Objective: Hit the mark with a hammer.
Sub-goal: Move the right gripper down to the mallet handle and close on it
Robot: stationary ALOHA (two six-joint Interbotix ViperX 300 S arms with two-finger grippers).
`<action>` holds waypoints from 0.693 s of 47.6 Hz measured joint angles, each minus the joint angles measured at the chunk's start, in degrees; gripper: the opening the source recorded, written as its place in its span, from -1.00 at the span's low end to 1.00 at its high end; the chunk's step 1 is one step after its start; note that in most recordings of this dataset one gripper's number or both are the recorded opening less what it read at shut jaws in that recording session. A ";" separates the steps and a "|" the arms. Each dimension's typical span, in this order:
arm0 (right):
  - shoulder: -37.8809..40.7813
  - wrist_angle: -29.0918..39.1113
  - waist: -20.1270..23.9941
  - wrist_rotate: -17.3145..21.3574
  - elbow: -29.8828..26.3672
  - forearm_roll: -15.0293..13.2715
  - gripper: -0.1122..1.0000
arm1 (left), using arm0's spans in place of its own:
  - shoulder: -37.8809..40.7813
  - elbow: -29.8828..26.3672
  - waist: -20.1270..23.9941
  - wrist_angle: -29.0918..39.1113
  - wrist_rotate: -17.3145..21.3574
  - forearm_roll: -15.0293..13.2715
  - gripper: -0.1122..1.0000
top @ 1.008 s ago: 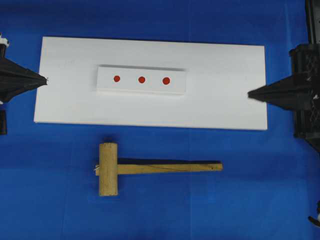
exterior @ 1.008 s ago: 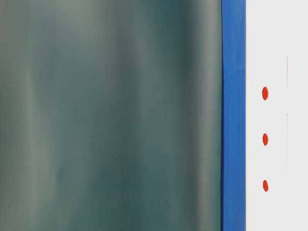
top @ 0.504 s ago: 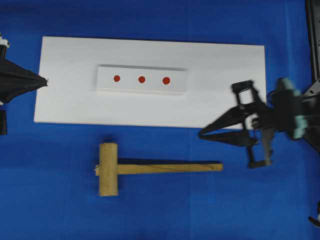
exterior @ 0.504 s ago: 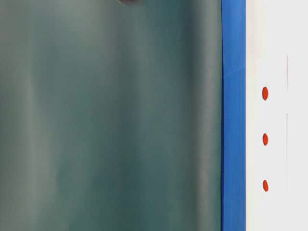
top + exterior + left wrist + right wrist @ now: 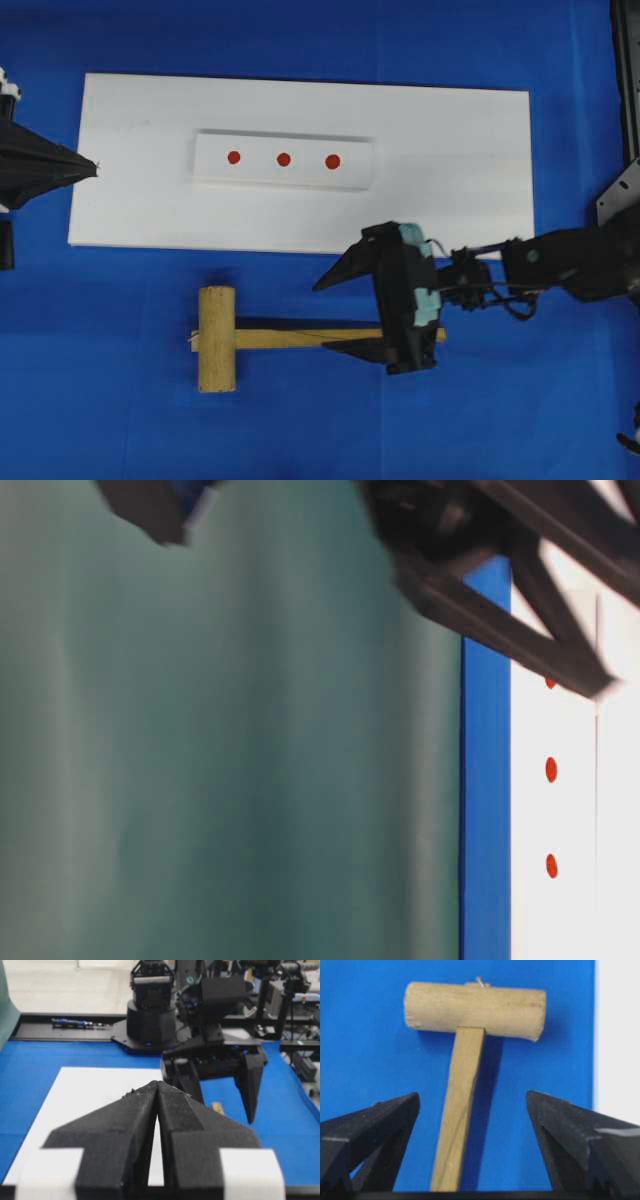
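Note:
Next, my right gripper grips the hammer by the head-side half of its handle (image 5: 303, 338) (image 5: 460, 1094), after that gripper moves toward the hammer's head.
The hammer (image 5: 216, 338), a light wooden mallet, lies flat on the blue cloth in front of the white board, head to the left, handle (image 5: 300, 337) pointing right. My right gripper (image 5: 320, 318) hovers open over the handle's right half, one finger on each side. In the right wrist view the handle (image 5: 462, 1110) runs between the wide-open fingers (image 5: 380, 1125), nearer the left one, touching neither. The mark (image 5: 333, 161) is the rightmost red dot on the raised strip (image 5: 355, 165). My left gripper (image 5: 92, 170) rests shut at the board's left edge, holding nothing.
The white board (image 5: 450, 180) covers the far middle of the blue cloth. Two smaller red dots (image 5: 233, 157) sit left of the mark. A green curtain (image 5: 230, 780) fills most of the table-level view. The arm's base (image 5: 150, 1020) stands beyond the board.
My right gripper has swung from the board's right edge down and left over the hammer handle, and it has opened wide. The left gripper and the hammer have not moved.

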 measured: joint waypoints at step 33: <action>15.91 -2.90 2.20 0.00 -7.91 6.24 0.64 | -0.09 0.97 -0.09 0.00 -0.09 0.00 -0.80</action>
